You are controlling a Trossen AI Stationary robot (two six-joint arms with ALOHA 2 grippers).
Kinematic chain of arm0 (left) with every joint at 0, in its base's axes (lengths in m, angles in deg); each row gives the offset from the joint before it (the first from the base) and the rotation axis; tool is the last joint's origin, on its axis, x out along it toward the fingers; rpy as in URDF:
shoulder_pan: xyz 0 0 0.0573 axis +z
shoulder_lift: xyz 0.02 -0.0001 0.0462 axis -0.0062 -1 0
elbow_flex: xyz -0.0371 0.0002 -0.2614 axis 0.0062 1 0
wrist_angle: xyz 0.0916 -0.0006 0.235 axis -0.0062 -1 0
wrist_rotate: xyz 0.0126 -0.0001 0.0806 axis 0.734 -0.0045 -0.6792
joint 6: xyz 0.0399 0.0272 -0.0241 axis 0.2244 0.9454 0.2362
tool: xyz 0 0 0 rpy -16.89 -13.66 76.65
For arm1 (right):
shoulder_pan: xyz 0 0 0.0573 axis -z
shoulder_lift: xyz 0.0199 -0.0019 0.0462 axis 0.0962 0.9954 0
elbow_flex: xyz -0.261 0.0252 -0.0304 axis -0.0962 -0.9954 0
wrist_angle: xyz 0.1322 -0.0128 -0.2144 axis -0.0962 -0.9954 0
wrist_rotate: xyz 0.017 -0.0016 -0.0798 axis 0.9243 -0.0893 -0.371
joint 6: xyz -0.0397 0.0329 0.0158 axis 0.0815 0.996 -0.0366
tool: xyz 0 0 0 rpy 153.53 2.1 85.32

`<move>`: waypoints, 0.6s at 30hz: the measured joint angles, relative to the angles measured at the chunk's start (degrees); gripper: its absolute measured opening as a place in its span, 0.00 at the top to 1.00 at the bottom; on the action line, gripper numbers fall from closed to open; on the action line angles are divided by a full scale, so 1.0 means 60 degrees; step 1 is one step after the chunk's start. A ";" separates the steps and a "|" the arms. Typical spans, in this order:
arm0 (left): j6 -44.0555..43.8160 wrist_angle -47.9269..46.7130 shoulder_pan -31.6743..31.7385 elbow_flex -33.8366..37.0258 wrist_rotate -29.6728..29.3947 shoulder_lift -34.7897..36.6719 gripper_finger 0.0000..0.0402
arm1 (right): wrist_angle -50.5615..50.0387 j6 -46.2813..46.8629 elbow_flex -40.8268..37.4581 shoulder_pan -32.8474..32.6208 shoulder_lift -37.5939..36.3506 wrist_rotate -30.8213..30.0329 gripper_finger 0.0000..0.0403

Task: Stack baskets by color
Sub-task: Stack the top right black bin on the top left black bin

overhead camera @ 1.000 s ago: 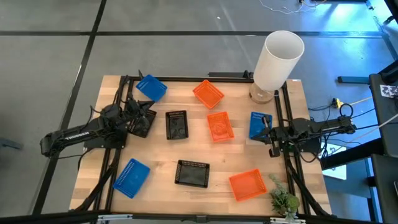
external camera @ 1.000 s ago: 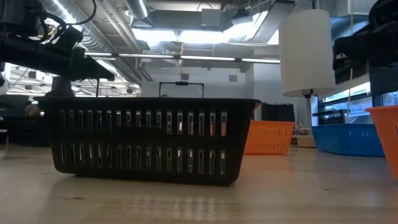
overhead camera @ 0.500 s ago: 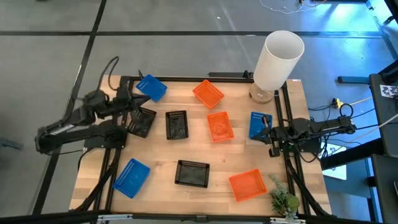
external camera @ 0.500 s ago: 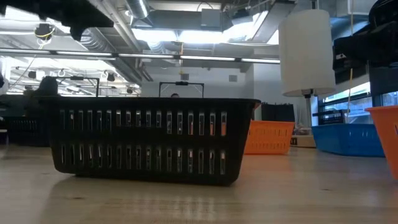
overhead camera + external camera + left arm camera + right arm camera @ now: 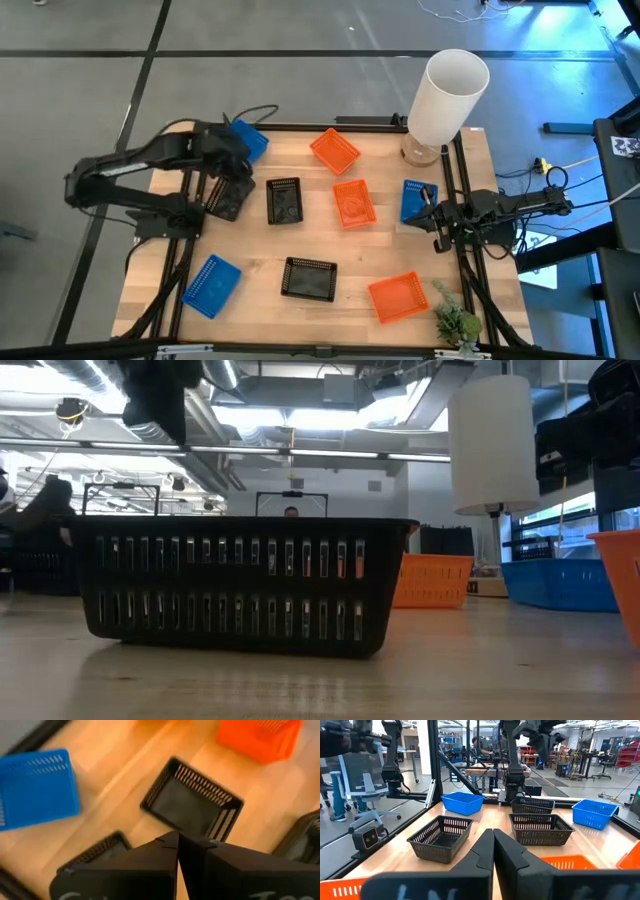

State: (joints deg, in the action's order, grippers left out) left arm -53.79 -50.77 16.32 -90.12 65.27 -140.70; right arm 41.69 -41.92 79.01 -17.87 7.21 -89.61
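Note:
Next, I close my left gripper on the middle black basket's long side [image 5: 269,202] [image 5: 167,821], the one that faces the black basket beside my left arm.
Nine baskets lie spread over the wooden table: blue ones [image 5: 245,141], [image 5: 418,198], [image 5: 212,285]; orange ones [image 5: 334,150], [image 5: 353,202], [image 5: 398,297]; black ones [image 5: 284,200], [image 5: 309,278], [image 5: 226,199]. Each rests on its base. My left gripper [image 5: 244,172] is shut and raised above the table's far left, slanting down. In the left wrist view it [image 5: 178,842] points at the middle black basket [image 5: 192,805]. My right gripper [image 5: 412,220] is shut and lies level at the right edge beside a blue basket. Neither holds anything.
A tall white cylinder [image 5: 448,92] stands at the far right corner and a small green plant [image 5: 455,322] at the near right corner. A black frame [image 5: 300,126] runs along the table's edges. People show in the room behind the table.
My left arm has lifted from its low, level rest at the table's left edge. Its gripper has gone up and tipped from level to slanting down over the far left baskets, staying shut. No basket has moved.

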 joint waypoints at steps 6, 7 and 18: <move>0.0291 -0.0271 -0.0089 -0.0071 0.1185 -0.0601 1.00 | 0.0022 0.0021 0.0000 -0.0001 0.0000 -0.0004 0.98; 0.0448 -0.0271 -0.0118 -0.0071 0.1295 -0.0699 1.00 | 0.0023 0.0021 0.0000 0.0003 0.0000 -0.0003 0.98; -0.1023 -0.0407 -0.0127 -0.0071 0.2169 -0.1438 0.98 | 0.0127 -0.0001 0.0000 0.0001 0.0000 -0.0004 0.98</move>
State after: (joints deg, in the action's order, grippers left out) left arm -59.92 -53.21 15.56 -90.55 78.28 -149.33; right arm 42.45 -41.92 79.01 -17.86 7.21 -89.63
